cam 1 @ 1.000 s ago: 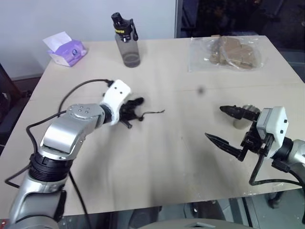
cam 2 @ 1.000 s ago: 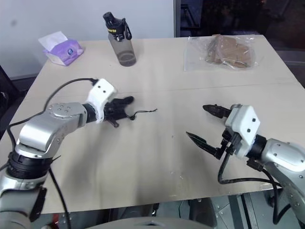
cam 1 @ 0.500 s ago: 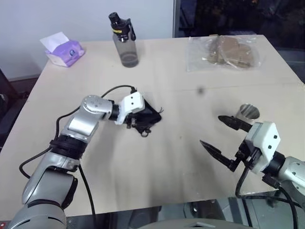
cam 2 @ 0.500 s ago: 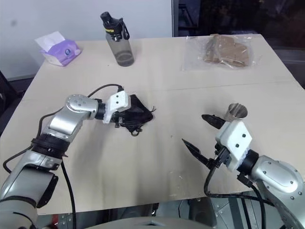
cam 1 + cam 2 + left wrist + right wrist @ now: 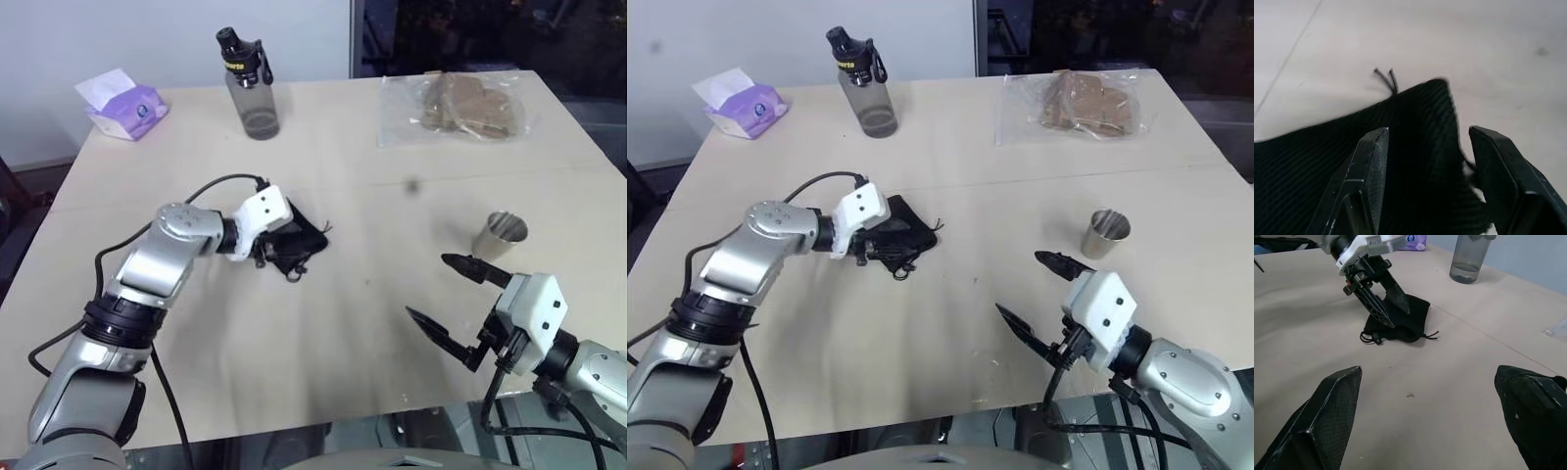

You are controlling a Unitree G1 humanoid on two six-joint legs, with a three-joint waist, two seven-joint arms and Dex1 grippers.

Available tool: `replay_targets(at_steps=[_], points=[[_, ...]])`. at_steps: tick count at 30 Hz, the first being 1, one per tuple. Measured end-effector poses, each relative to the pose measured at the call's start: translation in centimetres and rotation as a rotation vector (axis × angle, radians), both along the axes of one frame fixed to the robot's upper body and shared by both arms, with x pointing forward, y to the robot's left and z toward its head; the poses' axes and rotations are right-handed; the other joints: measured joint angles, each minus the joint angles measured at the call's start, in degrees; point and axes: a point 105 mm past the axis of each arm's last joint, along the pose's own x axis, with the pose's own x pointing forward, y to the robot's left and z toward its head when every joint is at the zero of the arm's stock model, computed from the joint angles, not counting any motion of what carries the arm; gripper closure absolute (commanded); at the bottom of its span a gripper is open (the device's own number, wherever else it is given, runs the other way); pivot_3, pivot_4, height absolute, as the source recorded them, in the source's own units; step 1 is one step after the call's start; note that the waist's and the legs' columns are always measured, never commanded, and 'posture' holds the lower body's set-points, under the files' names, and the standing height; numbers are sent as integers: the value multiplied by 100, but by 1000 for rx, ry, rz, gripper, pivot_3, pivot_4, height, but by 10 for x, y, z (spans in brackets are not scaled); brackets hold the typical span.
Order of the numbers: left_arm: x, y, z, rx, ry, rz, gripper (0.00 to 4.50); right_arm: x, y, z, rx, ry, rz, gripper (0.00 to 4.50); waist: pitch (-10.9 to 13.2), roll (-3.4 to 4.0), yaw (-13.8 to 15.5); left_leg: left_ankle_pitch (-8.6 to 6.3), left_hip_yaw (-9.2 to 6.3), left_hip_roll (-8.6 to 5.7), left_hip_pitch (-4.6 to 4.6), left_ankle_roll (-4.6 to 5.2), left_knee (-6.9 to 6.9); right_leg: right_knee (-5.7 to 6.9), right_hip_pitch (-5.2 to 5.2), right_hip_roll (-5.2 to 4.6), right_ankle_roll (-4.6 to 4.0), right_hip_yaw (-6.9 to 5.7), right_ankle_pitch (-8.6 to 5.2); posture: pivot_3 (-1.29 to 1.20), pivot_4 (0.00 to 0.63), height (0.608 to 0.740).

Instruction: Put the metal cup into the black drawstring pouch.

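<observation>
My left gripper will pinch the opening's edge (image 5: 1450, 139) of the black drawstring pouch, which lies flat and shut at its opening, and lift it before the metal cup goes in.
The metal cup (image 5: 500, 236), a small shiny tumbler, stands upright on the table's right side. The black drawstring pouch (image 5: 306, 235) lies flat on the table left of centre, with its cord ends trailing beside it. My left gripper (image 5: 1427, 134) angles down onto the pouch with its fingers apart. Black fabric lies under and between the fingers, and nothing is pinched. My right gripper (image 5: 428, 287) hovers wide open near the front edge. It sits short of the cup and a little to its left, apart from it, and holds nothing.
At the back stand a grey translucent bottle (image 5: 248, 83) with a black cap, a purple tissue pack (image 5: 122, 103) at the back left, and a clear plastic bag (image 5: 460, 106) of brown contents at the back right. The table's front edge (image 5: 323, 421) runs just below my right gripper.
My left gripper was shut on the bunched pouch and has opened; the pouch now lies spread flat. My right gripper has drawn back toward the front edge, so the cup stands clear of it.
</observation>
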Motion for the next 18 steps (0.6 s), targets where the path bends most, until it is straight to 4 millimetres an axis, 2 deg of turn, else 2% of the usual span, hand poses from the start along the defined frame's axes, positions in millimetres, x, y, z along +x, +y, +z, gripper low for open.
replay_targets(at_steps=[3, 8, 11, 14, 15, 18], points=[[-1, 2, -9, 21, -23, 39, 1821, 0, 1, -1, 1, 1, 1, 0, 0, 0, 1, 0, 1, 0, 1, 0, 0, 0, 0, 0, 0, 0, 0, 0, 150, 740], [1, -5, -10, -2, -63, 78, 1821, 0, 0, -1, -4, 1, 0, 0, 0, -1, 19, -1, 1, 0, 1, 2, 1, 1, 2, 0, 0, 0, 0, 0, 150, 740], [1, -5, -9, -4, -72, 79, 2672, 0, 0, -1, -5, -1, -5, 0, 0, 0, 11, 0, 2, 0, 2, 1, 1, 1, 1, 0, 0, 0, 0, 0, 150, 740], [1, -5, -8, -9, -73, 78, 4151, 0, 0, -1, -6, -3, -7, 0, -1, 0, 9, 0, 2, 0, 2, 0, 2, 1, 1, 0, 0, 0, 0, 0, 150, 740], [1, -6, -8, -12, -69, 75, 4451, 1, 0, -1, -7, -3, -9, 0, -1, 0, 11, 0, 2, 0, 2, 0, 2, 1, 1, 0, -1, 0, 0, 0, 150, 740], [1, -7, -7, -42, -34, 73, 4451, 3, -3, -2, -25, -10, -38, 0, -1, 0, 13, 0, 2, 0, 1, 0, 2, 1, 1, 0, 0, 0, 0, 0, 150, 740]])
